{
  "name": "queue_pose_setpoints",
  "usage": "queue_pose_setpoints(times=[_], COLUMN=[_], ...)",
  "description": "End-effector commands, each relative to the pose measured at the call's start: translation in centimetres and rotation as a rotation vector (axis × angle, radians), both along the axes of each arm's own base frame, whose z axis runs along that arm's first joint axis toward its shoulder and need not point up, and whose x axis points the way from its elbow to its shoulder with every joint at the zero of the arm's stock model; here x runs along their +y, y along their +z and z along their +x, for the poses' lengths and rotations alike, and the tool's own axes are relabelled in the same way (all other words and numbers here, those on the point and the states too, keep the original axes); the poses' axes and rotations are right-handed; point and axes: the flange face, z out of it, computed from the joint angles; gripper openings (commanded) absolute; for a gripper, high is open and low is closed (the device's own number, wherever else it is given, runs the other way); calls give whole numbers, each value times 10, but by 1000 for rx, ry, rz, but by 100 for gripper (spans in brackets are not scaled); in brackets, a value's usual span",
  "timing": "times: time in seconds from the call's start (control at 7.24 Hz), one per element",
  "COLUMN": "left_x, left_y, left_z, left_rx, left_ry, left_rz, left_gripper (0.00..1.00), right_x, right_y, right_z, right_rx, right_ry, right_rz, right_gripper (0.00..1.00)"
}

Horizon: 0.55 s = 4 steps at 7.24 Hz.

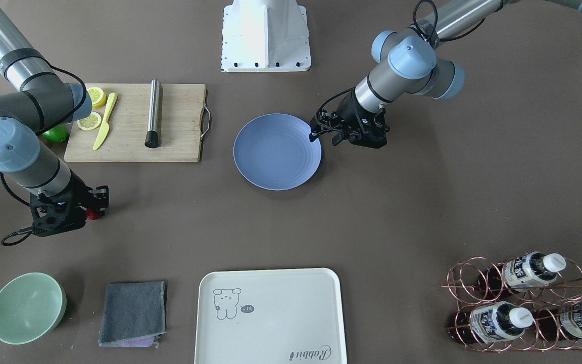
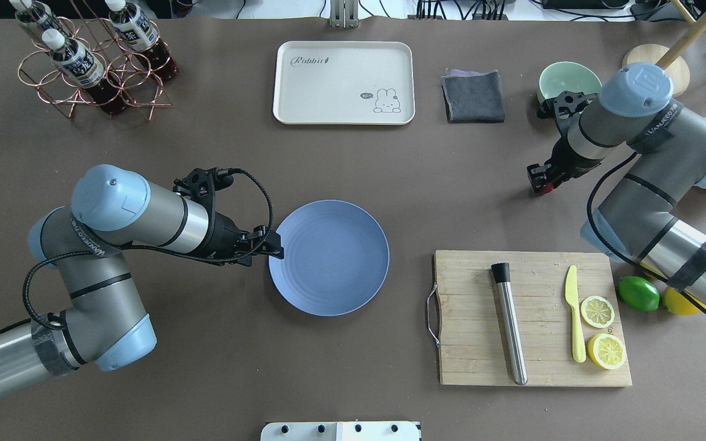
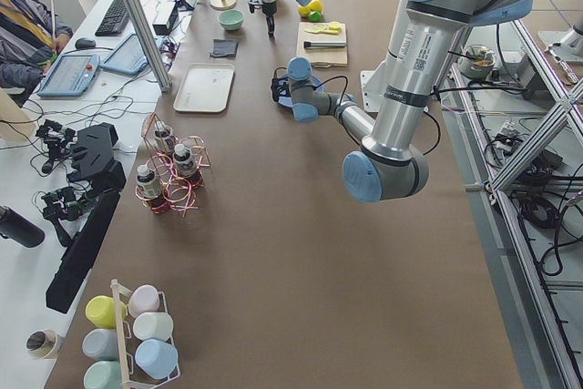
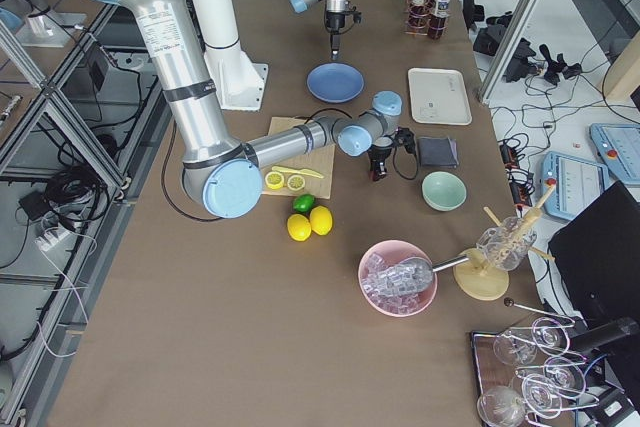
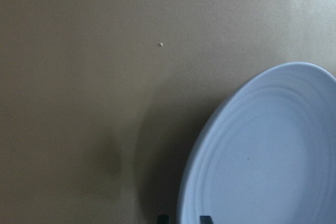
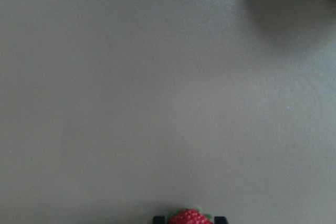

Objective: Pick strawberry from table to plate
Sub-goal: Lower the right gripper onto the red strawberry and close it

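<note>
My right gripper is going to let go of the strawberry near the middle of the empty periwinkle-blue plate [image 1: 276, 148].
The small red strawberry [image 6: 189, 217] sits between the fingertips of my right gripper [image 6: 189, 219], which is shut on it just over the grey-brown table [image 1: 397, 202]. The front view shows that gripper [image 1: 93, 212] with the strawberry [image 1: 93, 215] at its tip, well to the side of the plate. The periwinkle-blue plate [image 1: 277, 151] lies empty at the table's middle. My left gripper [image 2: 277, 245] hovers open at the plate's [image 2: 328, 266] rim, with nothing in it.
A wooden cutting board [image 1: 180, 126] carries lemon slices, a yellow knife and a metal rod. A pale green bowl [image 1: 27, 307], a grey cloth [image 1: 133, 313] and a cream tray [image 1: 270, 316] line the far edge. A wire bottle rack [image 1: 523, 303] stands at the corner.
</note>
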Motion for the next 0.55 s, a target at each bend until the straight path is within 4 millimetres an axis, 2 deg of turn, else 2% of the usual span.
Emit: queue_pose_setpoints(times=[0.0,0.14,0.28,0.41], left_x=[-5,-11,-25,-43], left_y=[0,2,16,31], left_z=[-6,-16,-36,-64], left_rx=[2,2,-14,-24], left_ry=[-10,-24,-44,-58], left_rz=[-3,-5,-16,-29], left_gripper=[75,75,75,73], right_x=[1,4,6,24], right_y=[-28,-46,-76,-107], right_z=[1,0,-10,-37], right_rx=[-36,-68,-105,-146], right_ry=[-1,6,53,72], right_rz=[25,18,-11,-48], right_gripper=[0,0,0,0])
